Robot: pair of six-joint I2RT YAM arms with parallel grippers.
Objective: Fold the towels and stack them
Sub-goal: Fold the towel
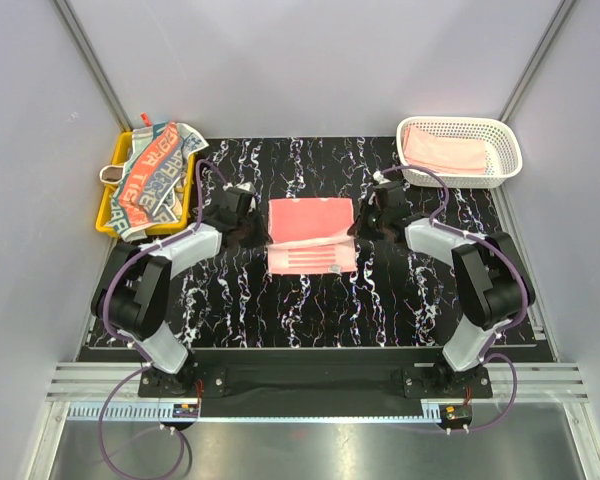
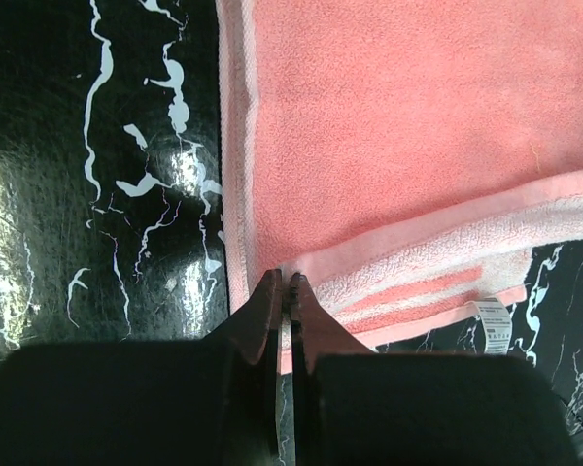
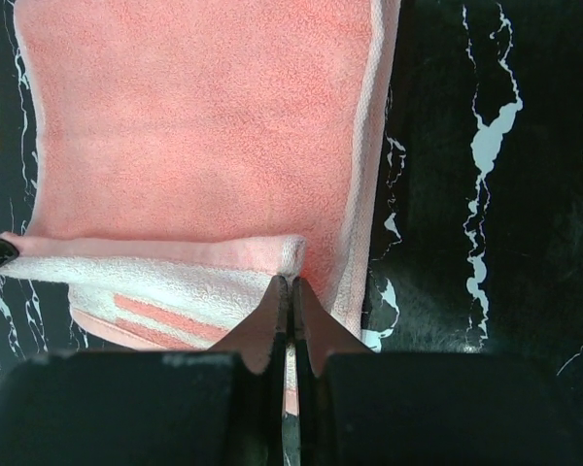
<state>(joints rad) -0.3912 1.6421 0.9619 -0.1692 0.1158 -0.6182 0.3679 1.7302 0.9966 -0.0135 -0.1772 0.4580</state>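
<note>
My right gripper has the pink towel's folded corner. It will let go of it on top of the striped near end (image 1: pixel 350 247) (image 3: pixel 306 301), by its outer edge.
A pink towel with white stripes (image 1: pixel 311 235) lies mid-table, its striped near end folded up over the plain pink part. My left gripper (image 1: pixel 244 222) is shut on the towel's left folded corner; in the left wrist view the gripper (image 2: pixel 284 282) pinches the pale hem of the towel (image 2: pixel 408 146). My right gripper (image 1: pixel 368 222) is shut on the right folded corner; in the right wrist view the gripper (image 3: pixel 290 283) pinches the towel (image 3: pixel 194 136). A cream lettered towel (image 1: pixel 155 175) lies in the yellow tray. A plain pink towel (image 1: pixel 445 152) lies in the white basket.
The yellow tray (image 1: pixel 107 205) stands at the far left, the white lattice basket (image 1: pixel 500 135) at the far right. The black marbled table top (image 1: pixel 310 310) stretches toward the arm bases. Grey walls close in both sides.
</note>
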